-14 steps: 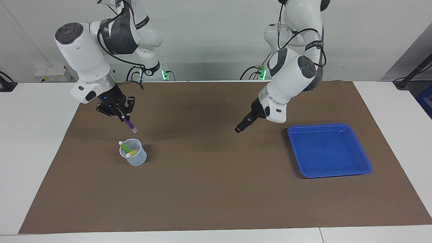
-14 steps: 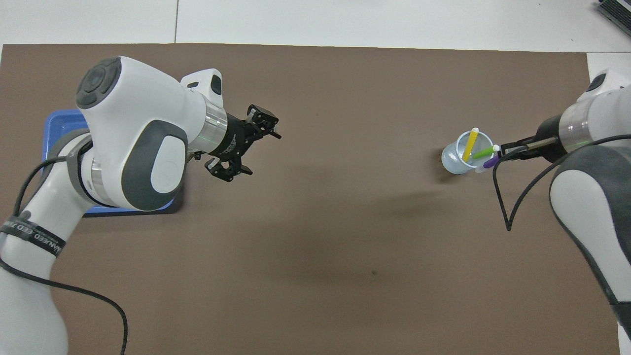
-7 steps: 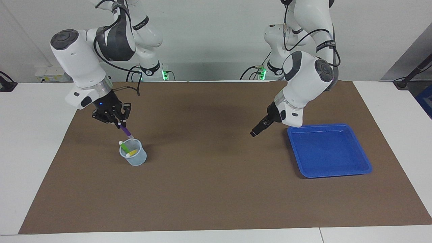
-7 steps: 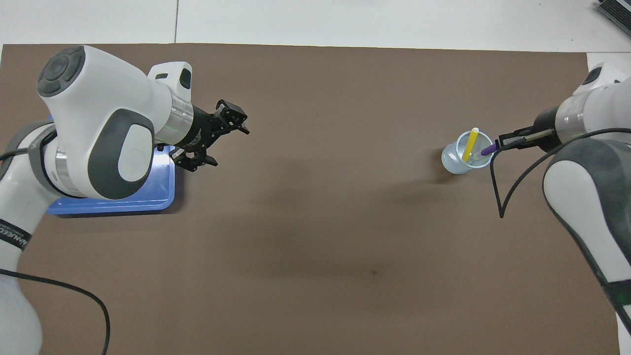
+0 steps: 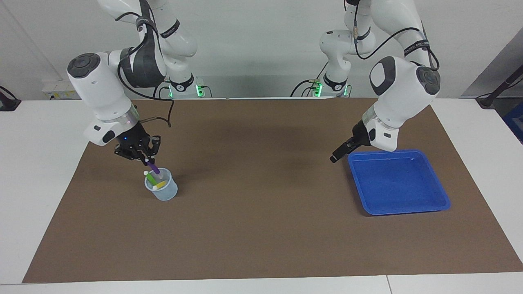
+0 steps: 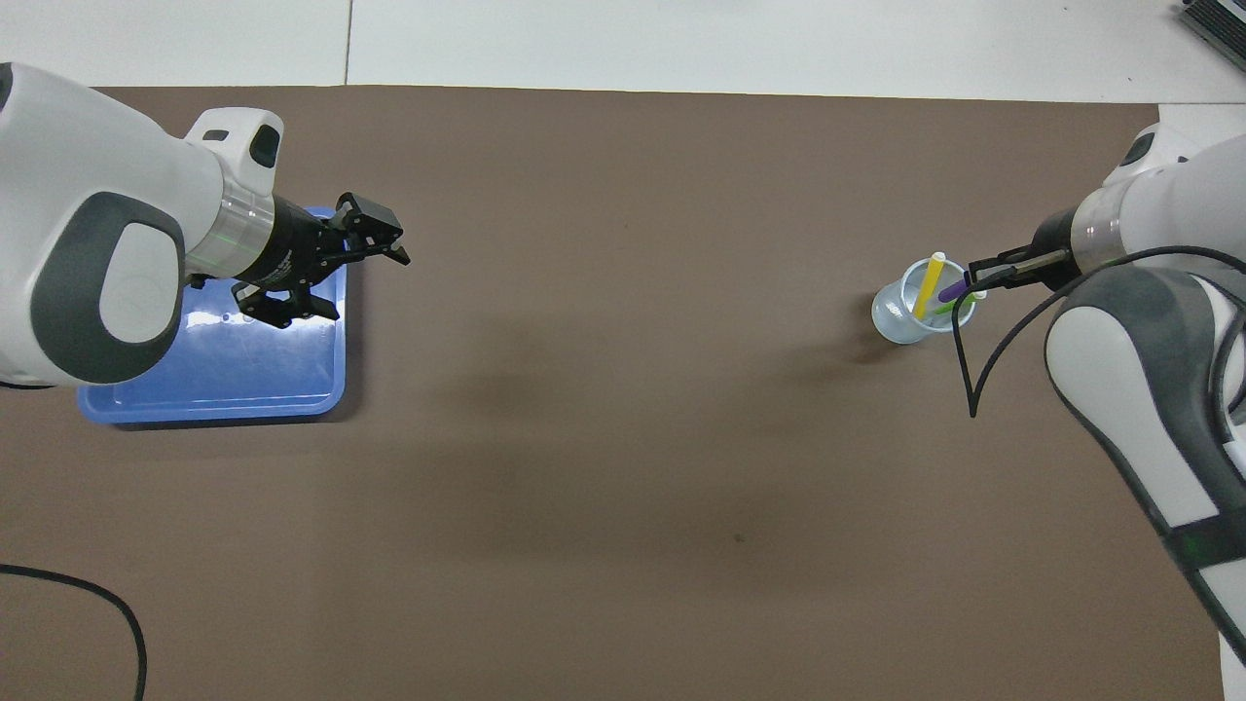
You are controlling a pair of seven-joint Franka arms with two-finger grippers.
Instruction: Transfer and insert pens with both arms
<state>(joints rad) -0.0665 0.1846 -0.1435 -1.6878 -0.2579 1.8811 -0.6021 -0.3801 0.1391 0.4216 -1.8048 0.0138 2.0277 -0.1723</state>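
My right gripper is going to let go of the purple pen inside the pale translucent cup (image 6: 950, 311), next to the green pen.
A pale translucent cup (image 5: 165, 192) (image 6: 897, 317) stands on the brown mat toward the right arm's end. A green pen (image 5: 151, 177) (image 6: 942, 308) and a yellow pen (image 5: 160, 185) (image 6: 928, 282) lean inside it. My right gripper (image 5: 145, 157) (image 6: 973, 282) is just above the cup's rim, shut on the upper part of the purple pen (image 5: 153, 167) (image 6: 952, 289). That pen slants down with its lower end inside the cup. My left gripper (image 5: 335, 157) (image 6: 370, 287) hangs open and holds nothing, over the edge of the blue tray (image 5: 398, 181) (image 6: 214, 380).
The brown mat (image 5: 261, 228) covers most of the white table. A black cable (image 6: 973, 370) loops from the right arm's wrist beside the cup. Nothing lies in the blue tray at the left arm's end.
My right gripper has come down and moved the purple pen's lower end into the cup. The left arm has drawn away from the middle of the mat to the tray's edge.
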